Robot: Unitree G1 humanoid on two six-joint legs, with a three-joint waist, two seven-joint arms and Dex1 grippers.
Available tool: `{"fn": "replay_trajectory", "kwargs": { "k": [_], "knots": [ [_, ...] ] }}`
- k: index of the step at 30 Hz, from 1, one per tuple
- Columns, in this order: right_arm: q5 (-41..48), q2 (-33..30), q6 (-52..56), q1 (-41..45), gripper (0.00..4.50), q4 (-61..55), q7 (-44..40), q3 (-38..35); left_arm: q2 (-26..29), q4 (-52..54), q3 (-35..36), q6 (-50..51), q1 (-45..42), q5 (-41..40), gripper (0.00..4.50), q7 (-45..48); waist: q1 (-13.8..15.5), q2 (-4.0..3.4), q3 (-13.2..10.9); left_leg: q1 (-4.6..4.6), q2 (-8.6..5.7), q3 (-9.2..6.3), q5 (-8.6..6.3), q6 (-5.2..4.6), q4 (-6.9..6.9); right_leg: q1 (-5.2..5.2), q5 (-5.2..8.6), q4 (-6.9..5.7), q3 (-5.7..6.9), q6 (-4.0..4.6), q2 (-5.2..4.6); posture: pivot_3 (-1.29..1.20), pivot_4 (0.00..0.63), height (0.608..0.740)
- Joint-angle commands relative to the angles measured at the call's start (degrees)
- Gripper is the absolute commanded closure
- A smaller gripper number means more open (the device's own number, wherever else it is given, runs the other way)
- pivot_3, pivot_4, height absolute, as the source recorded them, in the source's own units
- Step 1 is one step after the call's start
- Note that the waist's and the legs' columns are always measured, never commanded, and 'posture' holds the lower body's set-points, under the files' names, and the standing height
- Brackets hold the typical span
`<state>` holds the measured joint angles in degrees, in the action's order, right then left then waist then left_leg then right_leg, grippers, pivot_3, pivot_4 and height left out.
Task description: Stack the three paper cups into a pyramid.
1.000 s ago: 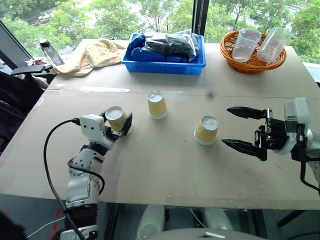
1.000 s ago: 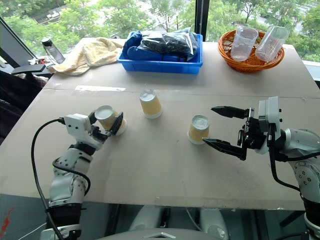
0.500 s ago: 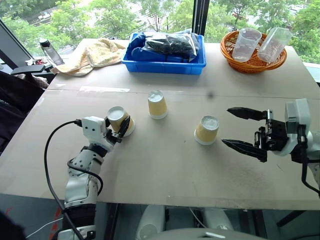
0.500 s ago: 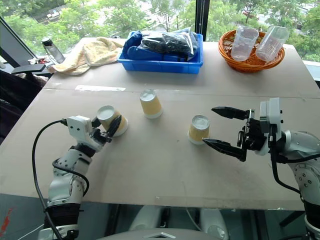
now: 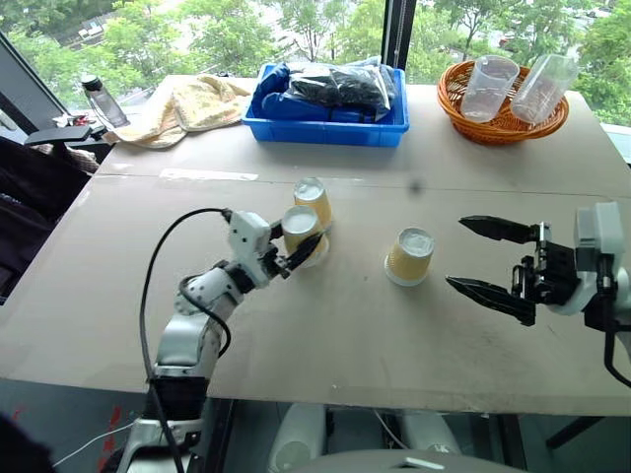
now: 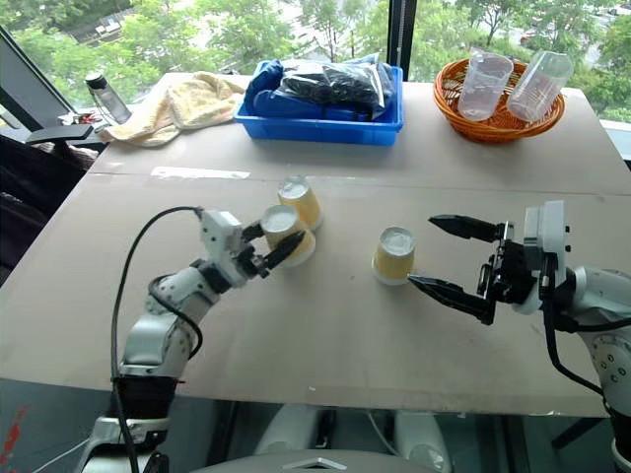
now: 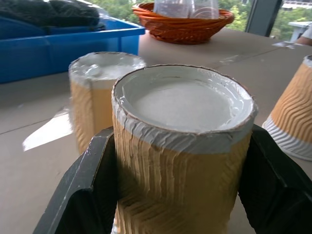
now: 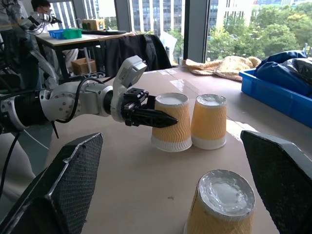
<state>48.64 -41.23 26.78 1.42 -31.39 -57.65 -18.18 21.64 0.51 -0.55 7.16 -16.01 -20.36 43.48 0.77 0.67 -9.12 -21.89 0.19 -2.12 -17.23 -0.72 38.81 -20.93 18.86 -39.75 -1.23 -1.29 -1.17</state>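
Note:
My left gripper has its cup. It will let go of the cup on the table (image 5: pixel 369 276) close beside the lone third cup, on that cup's near-gripper side.
Three yellow-tan ribbed paper cups stand upside down on the table. My left gripper (image 5: pixel 302 237) is shut on one cup (image 5: pixel 297 224), which sits right beside a second cup (image 5: pixel 314 201), their rims close or touching. In the left wrist view the held cup (image 7: pixel 180 161) sits between black fingers (image 7: pixel 83 195). The third cup (image 5: pixel 409 255) stands alone to the right. My right gripper (image 5: pixel 456 253) hangs open just right of the third cup, with nothing between its fingers.
At the table's back stand a blue bin (image 5: pixel 325 128) of dark bags, an orange basket (image 5: pixel 503 118) with two clear plastic cups, a tan towel (image 5: pixel 187 103) and a bottle (image 5: pixel 99 99). A black cable (image 5: pixel 163 266) loops off my left arm.
My left gripper closed on its cup and moved it to the right, up beside the middle cup. The right gripper stayed open in about the same place.

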Motion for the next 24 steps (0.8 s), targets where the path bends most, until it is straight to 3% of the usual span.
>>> {"fn": "replay_trajectory", "kwargs": {
  "k": [1,5,11,17,24],
  "knots": [
    [1.25,-0.4,-1.3,-2.46,0.0,-2.2,0.41,-3.78,-2.24,-3.82,-4.13,-0.46,-5.4,1.0,1.87,3.54,0.03,0.0,0.0,0.0,0.0,-0.01,0.0,0.0,0.0,0.0,0.0,0.0,0.01,0.0,0.01,0.0,0.15,0.74],
    [-0.48,-0.32,-2.99,-8.94,0.0,-2.74,-0.28,-7.05,-5.75,-9.19,-7.37,-2.05,-10.21,2.73,1.87,5.35,-0.1,0.02,-0.01,-0.04,-0.01,0.05,0.01,0.01,0.0,0.0,0.0,0.05,-0.05,-0.01,0.02,0.0,0.15,0.74],
    [-1.26,0.33,-4.86,-13.87,0.0,-4.25,0.51,-8.49,-4.9,-9.81,-8.72,-2.69,-9.37,3.92,1.87,7.8,-0.94,0.02,-0.02,0.01,0.01,0.07,0.01,0.02,0.0,-0.01,0.0,-0.01,-0.12,-0.01,0.06,0.0,0.15,0.74],
    [-1.5,0.43,-5.94,-15.45,0.0,-4.61,0.86,-8.07,-2.71,-9.7,-7.83,-3.68,-8.0,5.07,1.87,8.07,-0.95,0.02,-0.02,0.01,0.01,0.06,0.01,0.02,0.01,0.0,0.01,-0.01,-0.12,-0.01,0.05,0.0,0.15,0.74],
    [-1.59,0.13,-6.24,-14.82,0.0,-3.79,0.58,-7.8,-3.99,-8.64,-7.58,-2.24,-6.89,3.15,1.87,7.63,-0.96,0.01,-0.01,0.03,0.01,0.06,0.04,0.07,0.01,0.01,0.0,-0.02,-0.12,-0.01,0.05,0.0,0.15,0.74]
  ]
}}
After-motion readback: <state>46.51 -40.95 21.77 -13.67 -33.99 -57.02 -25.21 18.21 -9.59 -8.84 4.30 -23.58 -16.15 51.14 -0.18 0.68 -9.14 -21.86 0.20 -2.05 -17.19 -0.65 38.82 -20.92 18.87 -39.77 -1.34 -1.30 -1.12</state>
